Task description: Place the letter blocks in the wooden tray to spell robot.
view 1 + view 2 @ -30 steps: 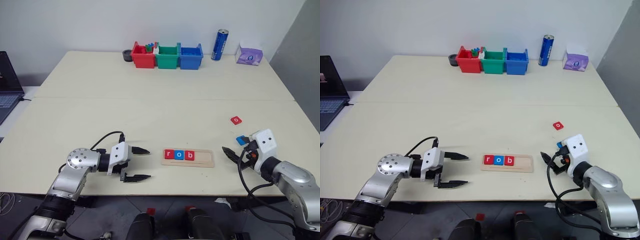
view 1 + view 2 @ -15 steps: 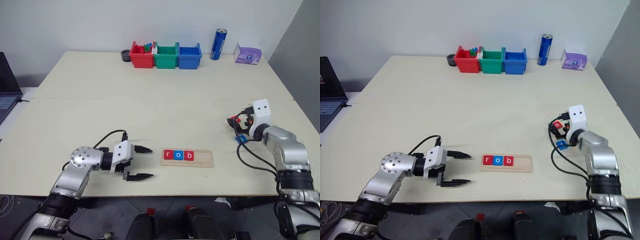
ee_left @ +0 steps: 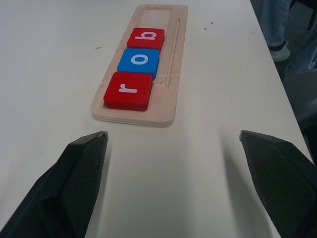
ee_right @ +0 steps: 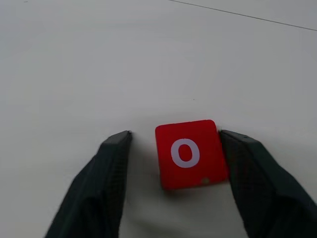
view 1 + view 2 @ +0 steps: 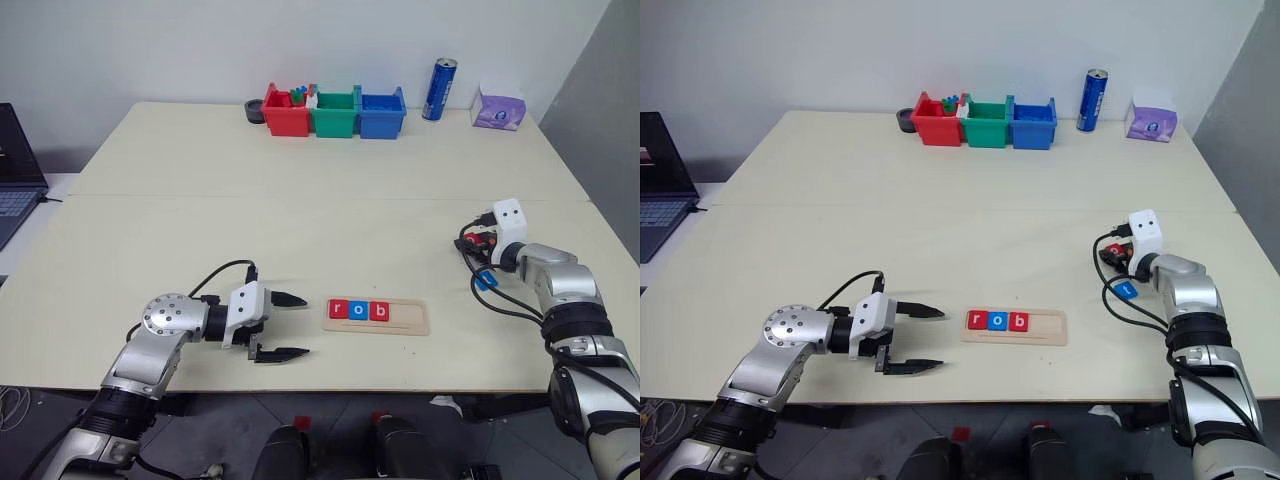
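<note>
My right gripper is covering the red o's side that must meet red b. I should set it down by the tray and take its front and back edges (image 4: 195, 185).
The wooden tray (image 5: 410, 318) lies near the table's front edge with three letter blocks in it: red r (image 5: 337, 309), blue o (image 5: 358, 310) and red b (image 5: 378, 311). Its two right-hand slots are bare. My left gripper (image 5: 300, 325) rests open just left of the tray, pointing at it, and holds nothing (image 3: 172, 135). At the right, my right gripper (image 4: 176, 135) straddles a red o block (image 4: 189, 152) lying flat on the table. One finger touches the block and the other stands a small gap away. A blue block (image 5: 485, 281) lies under the right wrist.
Red (image 5: 286, 112), green (image 5: 334, 113) and blue (image 5: 381, 113) bins stand in a row at the table's far edge. A blue can (image 5: 438, 90) and a purple tissue pack (image 5: 498, 108) are to their right. A laptop (image 5: 15, 170) sits off the left side.
My right arm has reached forward from the table's front edge to the red o block, and its fingers have narrowed around it. The left arm has kept still.
</note>
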